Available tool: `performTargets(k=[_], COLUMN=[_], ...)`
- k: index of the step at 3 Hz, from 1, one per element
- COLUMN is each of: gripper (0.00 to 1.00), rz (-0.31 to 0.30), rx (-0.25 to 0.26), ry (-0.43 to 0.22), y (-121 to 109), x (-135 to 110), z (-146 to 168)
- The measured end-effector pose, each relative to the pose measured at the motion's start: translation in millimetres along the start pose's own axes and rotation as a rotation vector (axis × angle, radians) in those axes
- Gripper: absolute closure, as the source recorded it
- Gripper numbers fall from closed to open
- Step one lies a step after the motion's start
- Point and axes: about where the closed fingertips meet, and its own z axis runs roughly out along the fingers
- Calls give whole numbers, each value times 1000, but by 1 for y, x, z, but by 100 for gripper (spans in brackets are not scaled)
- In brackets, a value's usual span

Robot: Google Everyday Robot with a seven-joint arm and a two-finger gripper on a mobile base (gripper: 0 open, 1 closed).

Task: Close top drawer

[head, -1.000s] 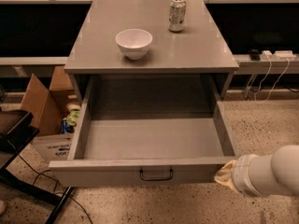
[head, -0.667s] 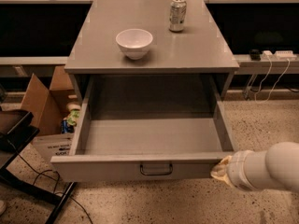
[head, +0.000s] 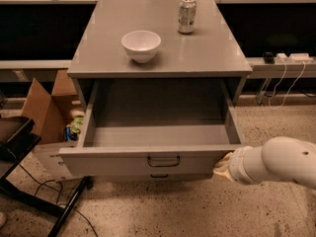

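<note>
The top drawer, which now stands pulled out, will be let go by my gripper with its front panel just below the front edge of the cabinet top (head: 161, 117).
The top drawer (head: 148, 164) of the grey cabinet stands pulled out and empty. Its flat front panel has a small dark loop handle (head: 163, 161) at the centre. My white arm (head: 276, 167) comes in from the lower right. My gripper (head: 223, 165) is at the right end of the drawer's front panel, against or just in front of it, and mostly hidden behind the wrist.
A white bowl (head: 141, 45) and a drink can (head: 186, 15) stand on the cabinet top (head: 207, 58). An open cardboard box (head: 47, 107) sits on the floor to the left. A dark stand with cables (head: 29, 181) is at the lower left. Plugs and cords (head: 284, 63) hang at the right.
My arm has moved left and forward against the drawer front. The drawer has slid partway back into the cabinet.
</note>
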Motion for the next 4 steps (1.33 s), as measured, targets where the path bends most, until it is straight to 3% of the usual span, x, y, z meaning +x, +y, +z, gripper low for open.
performTargets(k=[1, 4], gripper=[100, 100], rz=[-33, -147], rx=[24, 73], ry=[10, -9], y=[-35, -89], x=[-18, -87], z=[24, 54])
